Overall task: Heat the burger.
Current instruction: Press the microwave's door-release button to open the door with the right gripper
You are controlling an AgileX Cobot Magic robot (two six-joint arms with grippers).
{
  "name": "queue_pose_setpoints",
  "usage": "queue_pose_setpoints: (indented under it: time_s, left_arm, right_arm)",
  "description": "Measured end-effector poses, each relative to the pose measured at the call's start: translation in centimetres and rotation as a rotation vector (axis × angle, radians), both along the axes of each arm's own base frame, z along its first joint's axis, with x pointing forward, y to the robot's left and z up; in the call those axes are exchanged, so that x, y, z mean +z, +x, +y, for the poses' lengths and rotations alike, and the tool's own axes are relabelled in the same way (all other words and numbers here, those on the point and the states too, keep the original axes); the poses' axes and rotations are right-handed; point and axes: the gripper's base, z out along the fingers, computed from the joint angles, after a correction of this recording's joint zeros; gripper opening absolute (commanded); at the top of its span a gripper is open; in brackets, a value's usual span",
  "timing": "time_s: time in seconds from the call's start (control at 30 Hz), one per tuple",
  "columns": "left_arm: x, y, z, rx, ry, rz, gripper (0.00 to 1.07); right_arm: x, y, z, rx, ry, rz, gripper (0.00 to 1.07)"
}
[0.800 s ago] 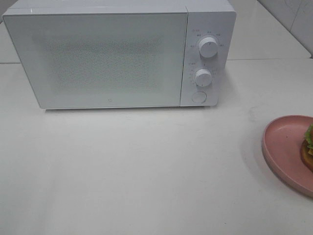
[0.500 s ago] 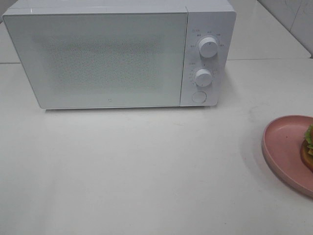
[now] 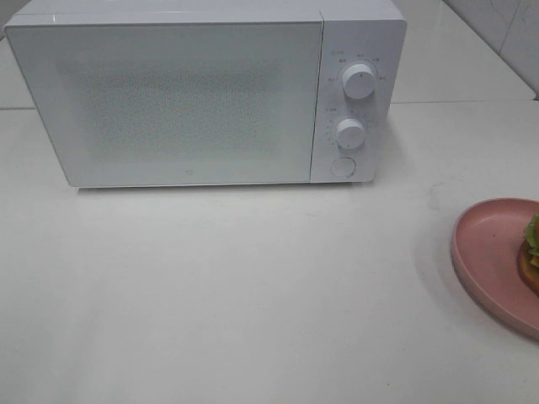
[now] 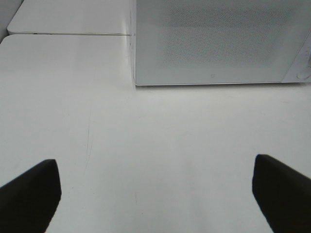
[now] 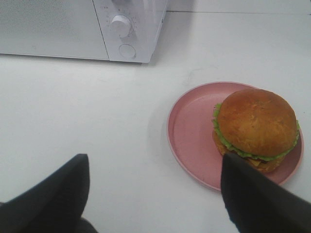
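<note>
The microwave's round button [image 3: 343, 167] [image 5: 127, 51] sits below the white knobs. I move my right gripper to it next and close the fingers before they get there.
The burger [image 5: 256, 127], with a golden-brown bun and green lettuce, sits on a round pink plate [image 5: 192, 131]; the exterior high view shows only a sliver of the burger [image 3: 531, 252] at the right edge, on the plate [image 3: 484, 252]. My right gripper [image 5: 153, 194] is open, hovering short of the plate, both fingers well away from the burger. My left gripper [image 4: 155, 191] is open over bare table, facing the white microwave [image 4: 218, 41]. The microwave [image 3: 168, 101] has its door shut. Neither arm appears in the exterior high view.
The microwave panel carries two white knobs [image 3: 359, 82] [image 3: 349, 133] and a round button [image 3: 342, 166]. It stands at the back of a white table [image 3: 253, 286]. A tiled wall [image 3: 514, 34] rises at the back right.
</note>
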Motion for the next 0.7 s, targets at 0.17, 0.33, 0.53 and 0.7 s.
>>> queue_pose_setpoints:
  time_s: [0.17,0.33,0.53,0.7]
  left_arm:
    - [0.0,0.0,0.0,0.000,0.000,0.000,1.00]
    - [0.0,0.0,0.0,0.000,0.000,0.000,1.00]
    - [0.0,0.0,0.0,0.000,0.000,0.000,1.00]
    - [0.0,0.0,0.0,0.000,0.000,0.000,1.00]
  right_arm:
    - [0.5,1.6,0.2,-0.003,-0.002,0.022,0.74]
    - [0.9,3.9,0.5,-0.007,-0.002,0.035,0.74]
    - [1.1,6.1,0.8,-0.013,0.001,0.023,0.74]
    - [0.9,7.9,1.0,-0.018,-0.001,0.027,0.74]
